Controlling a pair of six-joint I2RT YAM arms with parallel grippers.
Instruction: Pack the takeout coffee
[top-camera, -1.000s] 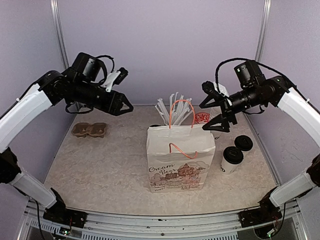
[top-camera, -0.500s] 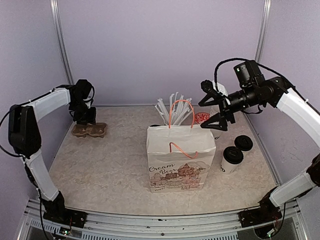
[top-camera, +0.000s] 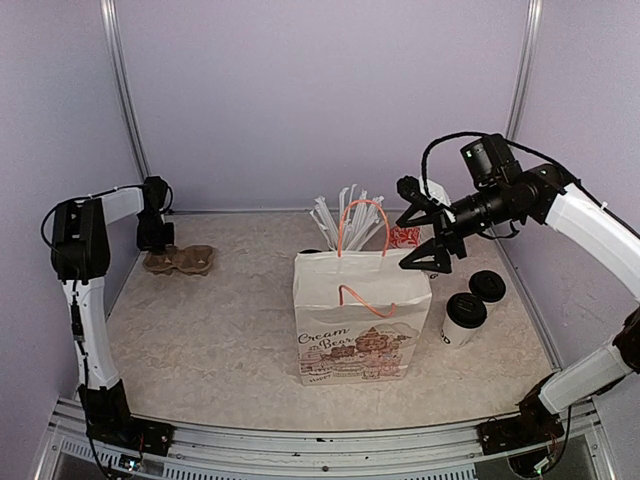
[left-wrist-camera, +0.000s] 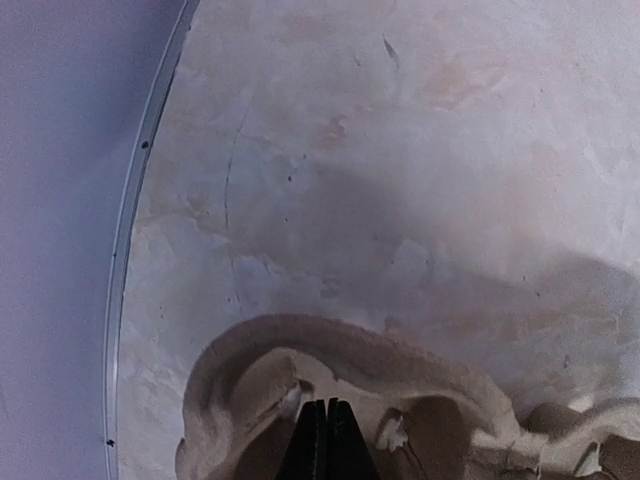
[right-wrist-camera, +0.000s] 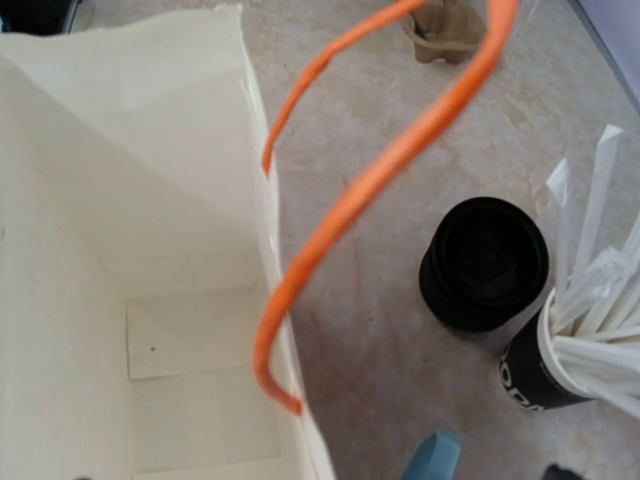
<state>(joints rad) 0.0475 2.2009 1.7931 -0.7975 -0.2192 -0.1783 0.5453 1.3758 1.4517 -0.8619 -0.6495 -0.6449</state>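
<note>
I see my left gripper is at the carrier's end by the wall, so next I pull the carrier clear, then grab it by its narrow middle (top-camera: 178, 259) before lifting.
Two takeout coffee cups, white with black lids, stand on the table right of the bag: one (top-camera: 465, 318) nearer, one (top-camera: 487, 287) behind it. The white paper bag (top-camera: 360, 320) with orange handles stands open mid-table. My right gripper (top-camera: 417, 228) hovers open over the bag's back right corner, holding nothing. The right wrist view looks down into the bag (right-wrist-camera: 120, 200), which holds nothing. My left gripper (top-camera: 155, 240) is at the far left, down on a brown pulp cup carrier (top-camera: 180, 260). Its fingers (left-wrist-camera: 327, 405) are shut, tips against the carrier's inner ridge (left-wrist-camera: 330, 345).
Behind the bag stands a dark cup of wrapped straws (top-camera: 340, 215) (right-wrist-camera: 560, 360) with a black lidded cup (right-wrist-camera: 484, 262) beside it. A red object (top-camera: 405, 237) lies near the back right. The left wall rail (left-wrist-camera: 130, 230) runs close to the carrier.
The left arm swung down from its raised pose to the far left, lowered its gripper onto the carrier and shut it. The right gripper drifted slightly lower and stayed open.
</note>
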